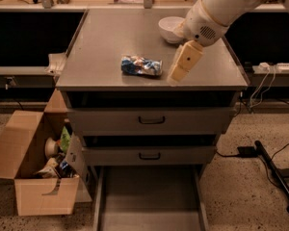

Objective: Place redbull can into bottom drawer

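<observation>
The near end (pixel 157 67) of the redbull can, the one closer to the white bowl, is the part my gripper needs to close on.
The redbull can (pixel 141 66), blue and silver with dented sides, lies on its side on the grey cabinet top (pixel 106 47), near the middle. My gripper (pixel 177 75) hangs from the white arm at the upper right, just right of the can and a little above the top. It holds nothing that I can see. The bottom drawer (pixel 149 196) is pulled out at the foot of the cabinet, its flat grey floor bare.
A white bowl (pixel 169 28) stands at the back of the top, behind my arm. Two shut grey drawers with black handles (pixel 151 121) sit above the open one. An open cardboard box (pixel 36 165) with items stands left of the cabinet. Cables lie on the floor at right.
</observation>
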`<control>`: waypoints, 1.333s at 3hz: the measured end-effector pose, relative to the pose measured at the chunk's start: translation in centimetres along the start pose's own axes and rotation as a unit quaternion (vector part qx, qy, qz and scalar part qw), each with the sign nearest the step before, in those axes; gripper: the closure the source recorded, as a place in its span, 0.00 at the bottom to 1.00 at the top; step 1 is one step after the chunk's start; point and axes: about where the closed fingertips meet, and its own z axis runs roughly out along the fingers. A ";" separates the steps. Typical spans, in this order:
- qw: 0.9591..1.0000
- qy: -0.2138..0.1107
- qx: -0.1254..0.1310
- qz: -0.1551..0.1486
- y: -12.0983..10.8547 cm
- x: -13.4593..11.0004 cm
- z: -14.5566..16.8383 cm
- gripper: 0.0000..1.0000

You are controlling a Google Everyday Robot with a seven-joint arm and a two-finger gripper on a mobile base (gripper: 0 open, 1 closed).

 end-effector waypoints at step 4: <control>0.998 -0.033 -0.013 0.050 -6.7 0.1 11.5 0.02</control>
